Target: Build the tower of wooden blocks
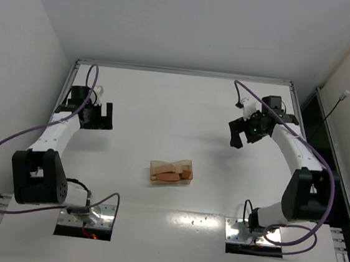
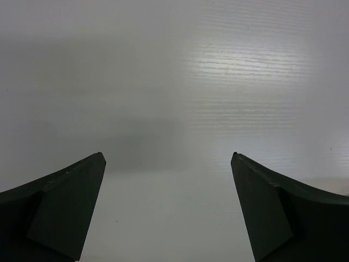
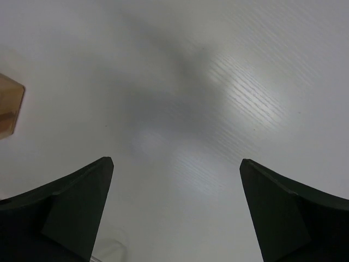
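Observation:
The wood blocks lie inside the tray. Next, my right gripper closes on the tray's far edge [image 1: 186, 161], close to the corner nearest that gripper.
The wood blocks [image 1: 169, 176], tan and reddish-brown, lie in a translucent orange tray [image 1: 187, 166] at the middle of the table. No tower stands anywhere in view. My left gripper [image 1: 98, 123] hangs open and empty over bare table, far to the left of the tray. In the left wrist view the left gripper [image 2: 168, 156] has its jaws wide apart with only white table between them. My right gripper [image 1: 240, 138] is open and empty to the right of the tray and farther back. In the right wrist view the right gripper [image 3: 176, 160] shows nothing between its jaws, and a tray corner [image 3: 8, 112] shows at the left edge.
The white table [image 1: 177, 106] has a raised rim along its far edge and its sides. White walls stand behind and to the left. Purple cables loop from both arms. The arm bases [image 1: 38, 179] sit at the near edge.

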Available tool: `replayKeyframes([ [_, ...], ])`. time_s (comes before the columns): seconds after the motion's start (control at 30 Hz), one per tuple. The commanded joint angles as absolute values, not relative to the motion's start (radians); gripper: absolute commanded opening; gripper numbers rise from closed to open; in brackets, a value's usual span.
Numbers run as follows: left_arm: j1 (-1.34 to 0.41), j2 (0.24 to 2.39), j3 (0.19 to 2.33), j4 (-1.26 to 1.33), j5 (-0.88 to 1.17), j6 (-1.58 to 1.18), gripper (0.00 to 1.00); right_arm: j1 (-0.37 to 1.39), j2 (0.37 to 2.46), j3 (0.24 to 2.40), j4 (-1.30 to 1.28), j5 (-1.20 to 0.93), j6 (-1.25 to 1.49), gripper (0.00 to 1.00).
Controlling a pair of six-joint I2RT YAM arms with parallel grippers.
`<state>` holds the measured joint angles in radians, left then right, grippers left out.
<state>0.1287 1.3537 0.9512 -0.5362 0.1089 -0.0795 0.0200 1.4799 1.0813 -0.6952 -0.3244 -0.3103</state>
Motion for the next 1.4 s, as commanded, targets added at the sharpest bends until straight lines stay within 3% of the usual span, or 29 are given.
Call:
replayKeyframes([
  [0.0,0.115,1.367,1.006,-0.526,0.107,-0.063,1.0,0.113,1.465,1.134,-0.719,-0.302,-0.403,0.99],
  [0.27,0.115,1.399,1.055,-0.535,0.107,-0.063,1.0,0.345,1.546,1.273,-0.839,-0.285,-0.561,0.88],
  [0.43,0.115,1.408,1.066,-0.554,0.107,-0.052,1.0,0.466,1.65,1.371,-0.914,-0.359,-0.646,0.72],
  [0.5,0.124,1.408,1.075,-0.554,0.107,-0.052,1.0,0.485,1.702,1.393,-0.942,-0.379,-0.659,0.71],
  [0.97,0.133,1.46,1.108,-0.624,0.107,-0.025,1.0,0.615,1.759,1.442,-0.974,-0.511,-0.719,0.32],
  [1.13,0.133,1.491,1.126,-0.624,0.117,-0.025,1.0,0.664,1.75,1.422,-0.974,-0.511,-0.738,0.3],
  [1.23,0.133,1.5,1.146,-0.633,0.117,-0.025,1.0,0.673,1.761,1.411,-0.963,-0.502,-0.738,0.37],
  [1.37,0.133,1.513,1.158,-0.634,0.117,-0.025,1.0,0.693,1.77,1.388,-0.913,-0.47,-0.738,0.39],
])
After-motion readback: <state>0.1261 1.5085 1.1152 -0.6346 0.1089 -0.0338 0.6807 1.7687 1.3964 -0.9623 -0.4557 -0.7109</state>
